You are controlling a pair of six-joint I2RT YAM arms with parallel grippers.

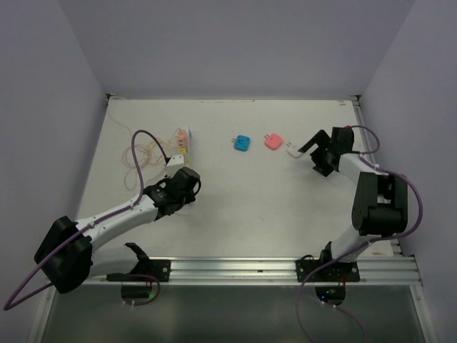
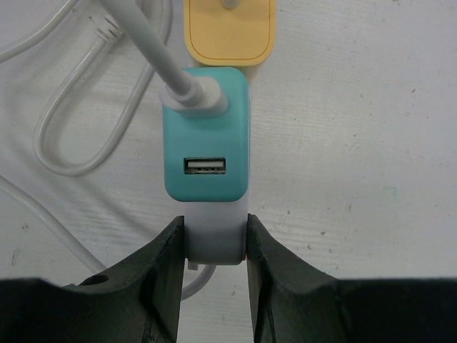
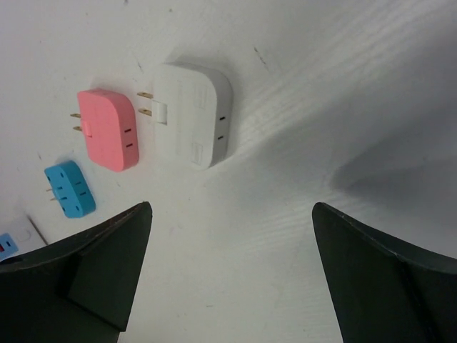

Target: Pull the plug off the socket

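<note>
Next, my left gripper lets go of the white socket strip on the bare table (image 1: pixel 223 163) just short of the blue adaptor.
The white socket strip (image 1: pixel 183 141) lies at the back left with its cord looped beside it. In the left wrist view its white near end (image 2: pixel 212 243) sits between my fingers. A teal block with a USB port (image 2: pixel 207 143) sits on the strip, with a white cable (image 2: pixel 153 57) going into its far end; a yellow face (image 2: pixel 230 32) lies beyond. My left gripper (image 2: pixel 212 227) (image 1: pixel 178 166) is shut on the strip's end. My right gripper (image 3: pixel 232 209) (image 1: pixel 316 153) is open and empty above the table, near a loose white plug adaptor (image 3: pixel 189 114).
A pink adaptor (image 3: pixel 108 128) (image 1: pixel 273 141) and a blue adaptor (image 3: pixel 69 188) (image 1: pixel 241 143) lie loose on the table left of the white one (image 1: pixel 292 150). White cord loops (image 2: pixel 78 136) lie left of the strip. Walls close in the table on the left, the back and the right.
</note>
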